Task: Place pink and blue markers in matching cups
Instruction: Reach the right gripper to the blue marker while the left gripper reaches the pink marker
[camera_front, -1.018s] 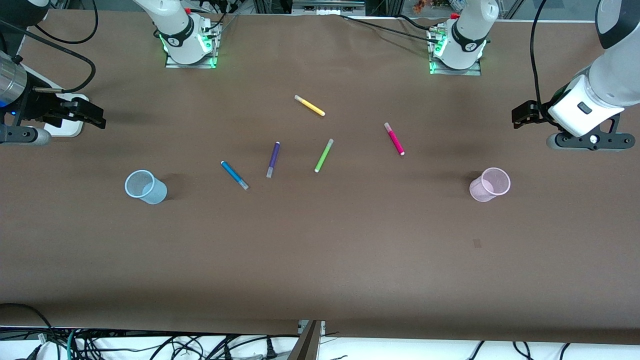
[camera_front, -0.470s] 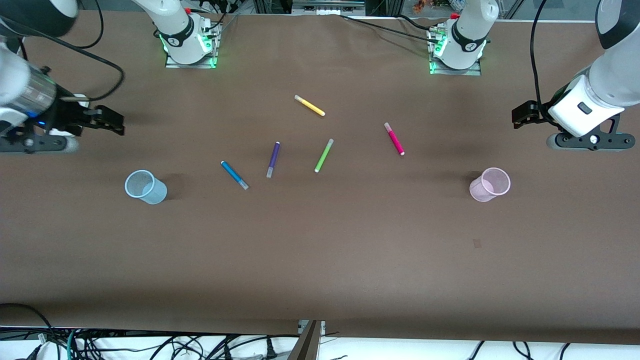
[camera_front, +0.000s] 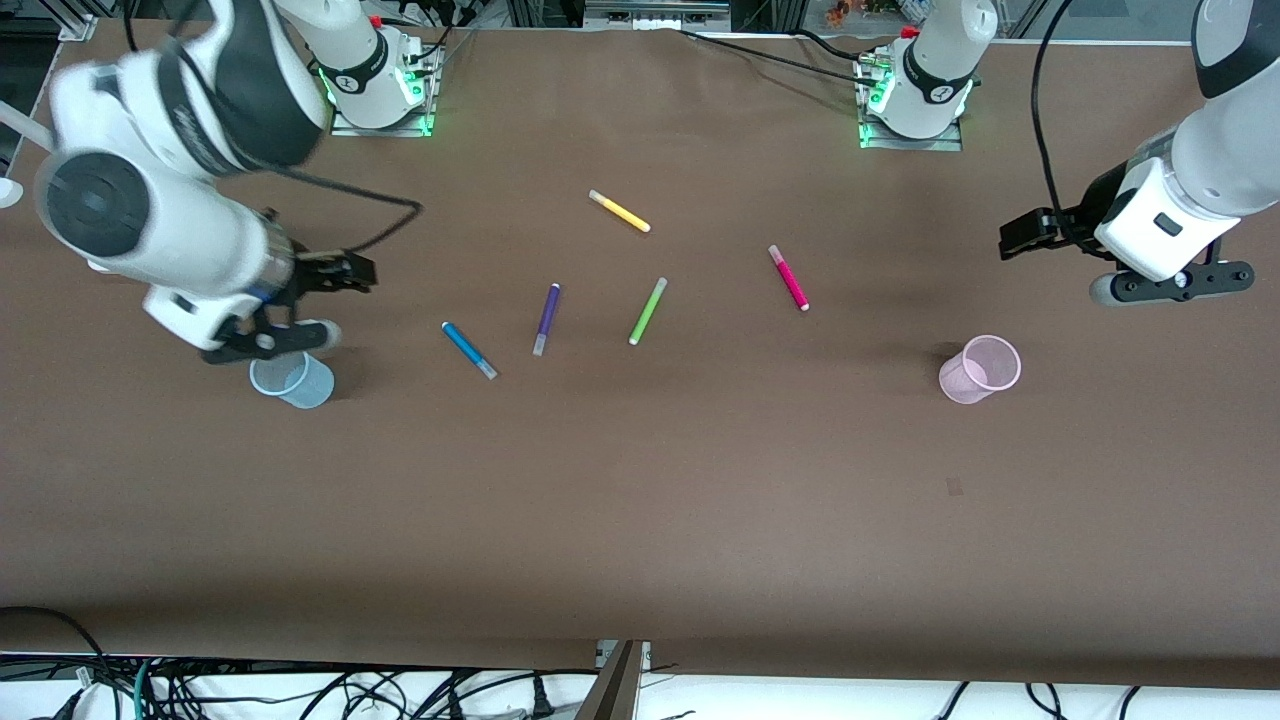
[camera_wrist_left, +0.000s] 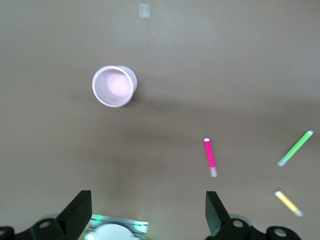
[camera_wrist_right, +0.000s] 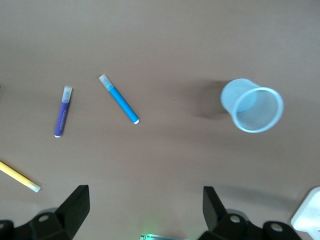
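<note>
I need to move my right gripper to the blue marker next, then close it on the marker's body (camera_front: 476, 360) (camera_wrist_right: 112, 90) beside its pale end.
The blue marker (camera_front: 469, 350) lies flat toward the right arm's end of the table, beside the pale blue cup (camera_front: 292, 380), which stands upright. The pink marker (camera_front: 788, 277) lies toward the left arm's end, and the pale pink cup (camera_front: 980, 368) stands nearer the camera than it. My right gripper (camera_front: 345, 272) is open and empty in the air over the table beside the blue cup. Its wrist view shows the blue marker (camera_wrist_right: 119, 99) and blue cup (camera_wrist_right: 252, 105). My left gripper (camera_front: 1020, 237) is open and empty over the table's end. Its wrist view shows the pink cup (camera_wrist_left: 114, 86) and pink marker (camera_wrist_left: 210, 156).
A dark purple marker (camera_front: 546, 318) and a lime-green marker (camera_front: 648, 311) lie between the blue and pink markers. A yellow marker (camera_front: 619, 211) lies farther from the camera. The two arm bases (camera_front: 380, 95) stand along the table's back edge.
My right arm has swung in from the table's end toward the blue cup and markers. My left gripper has shifted slightly toward the middle. The markers and cups have not moved.
</note>
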